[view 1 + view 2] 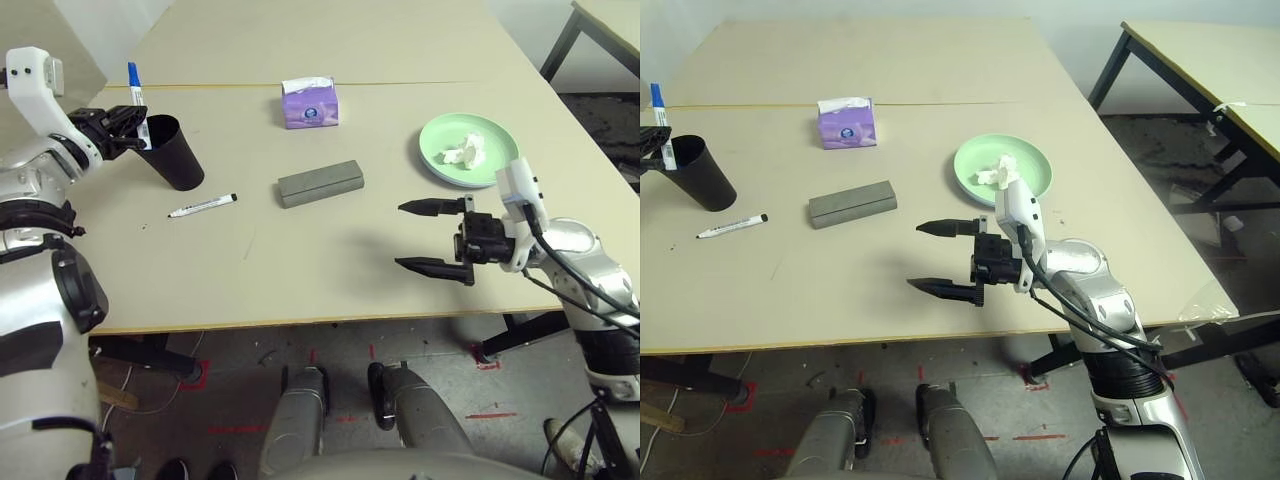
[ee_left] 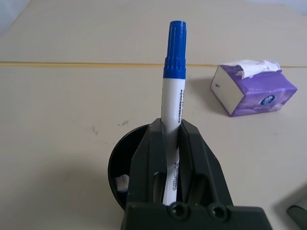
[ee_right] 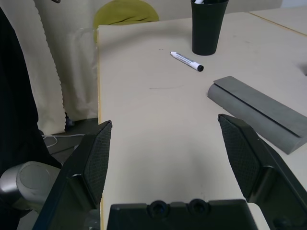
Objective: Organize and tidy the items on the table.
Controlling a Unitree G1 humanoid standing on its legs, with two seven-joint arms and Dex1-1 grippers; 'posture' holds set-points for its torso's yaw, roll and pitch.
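Observation:
The blue-capped white marker, now upright with its lower end in the cup, will be let go by my left gripper inside the black cup [image 1: 154, 139] [image 2: 145, 167], behind the black-capped marker.
My left gripper [image 1: 125, 128] is shut on a white marker with a blue cap [image 1: 133, 80], holding it upright with its lower end inside the black cup [image 1: 175, 152] at the table's left. In the left wrist view the marker [image 2: 172, 91] stands between the fingers above the cup [image 2: 116, 167]. A black-capped marker [image 1: 203, 206] lies beside the cup. The grey glasses case [image 1: 320, 183] lies mid-table. A crumpled tissue [image 1: 466, 150] rests on the light-green plate [image 1: 435, 140]. My right gripper [image 1: 432, 237] hovers open over the table's front right, holding nothing.
A purple tissue pack [image 1: 310, 103] stands behind the case near the yellowish seam. The beige table [image 1: 300, 280] has bare room at the front and centre. A second, dark-legged table [image 1: 1200, 70] stands off to the right.

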